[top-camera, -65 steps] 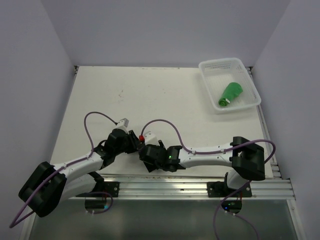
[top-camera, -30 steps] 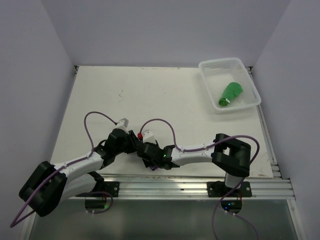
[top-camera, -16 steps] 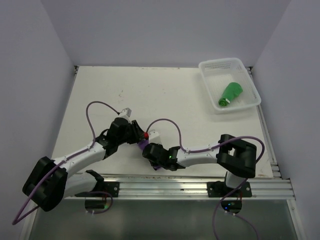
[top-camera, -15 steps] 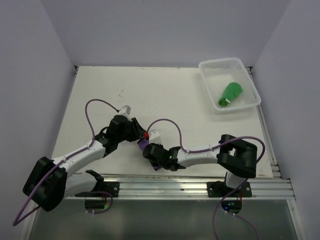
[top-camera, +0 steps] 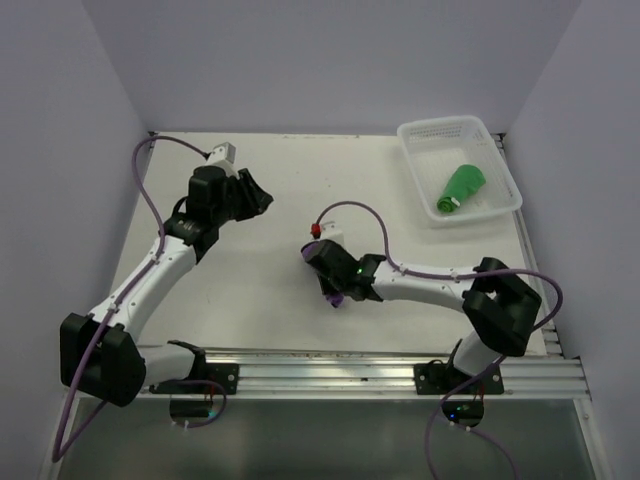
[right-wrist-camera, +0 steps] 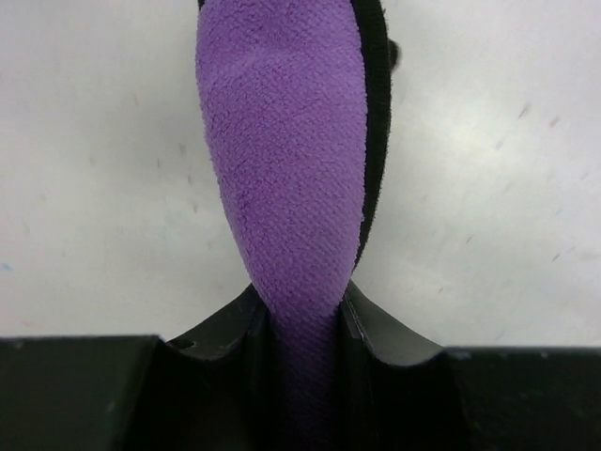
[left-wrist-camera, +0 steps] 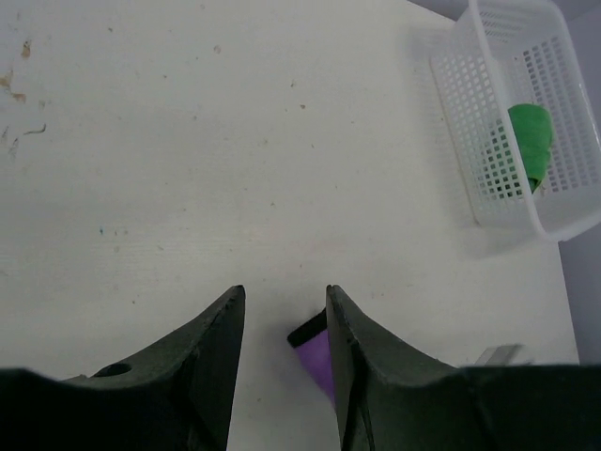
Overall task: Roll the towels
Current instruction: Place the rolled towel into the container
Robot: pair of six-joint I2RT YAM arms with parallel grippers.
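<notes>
Next, my right gripper releases the purple towel on the bottom of the white basket, setting it down close beside the rolled green towel (top-camera: pixel 438 165).
The purple towel (right-wrist-camera: pixel 282 169) with its black back is rolled into a narrow bundle and sticks out forward from my right gripper (right-wrist-camera: pixel 299 301), which is shut on it. From above, the right gripper (top-camera: pixel 330 288) is at the table's middle, with a bit of the purple towel (top-camera: pixel 334 298) showing beneath it. The green towel (top-camera: pixel 462 187) lies rolled in the white basket (top-camera: pixel 415 135). My left gripper (top-camera: pixel 262 199) is at the far left of the table, well apart from both towels. In its wrist view the left gripper (left-wrist-camera: pixel 282 303) is open and holds nothing, with the purple towel (left-wrist-camera: pixel 321 355) showing well past its finger tips.
The white lattice basket (left-wrist-camera: pixel 470 160) stands at the table's far right corner with the green towel (left-wrist-camera: pixel 531 136) inside. Purple cables loop over both arms. A metal rail (top-camera: pixel 380 365) runs along the near edge. Grey walls close in the left, back and right.
The left gripper has let go and swung away up and to the far left. The right gripper has shut on the purple towel and carried it right, toward the table's middle.
</notes>
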